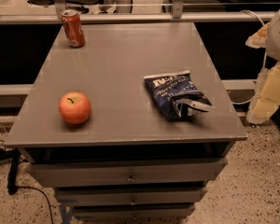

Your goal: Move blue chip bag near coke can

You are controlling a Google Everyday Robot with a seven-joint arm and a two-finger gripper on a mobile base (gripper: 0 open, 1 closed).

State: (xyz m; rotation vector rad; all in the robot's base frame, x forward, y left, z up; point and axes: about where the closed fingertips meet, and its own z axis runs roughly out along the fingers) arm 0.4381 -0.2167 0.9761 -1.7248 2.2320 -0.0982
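Observation:
My gripper needs to close on the silvery torn end [188,102] of the blue chip bag and leave the bag's flat far end free.
The blue chip bag [176,96] lies crumpled on the right side of the grey table top [126,69], with its silvery torn end pointing to the front right. The coke can [73,28] stands upright at the table's far left corner, far from the bag. My gripper [263,101] and arm appear as a pale cream shape at the right edge of the camera view, beyond the table's right side. It is apart from the bag and holds nothing that I can see.
A red apple [74,108] sits at the front left of the table. Drawers [128,174] are below the front edge. A rail [130,17] runs behind the table. A black cable [11,171] lies on the speckled floor at the left.

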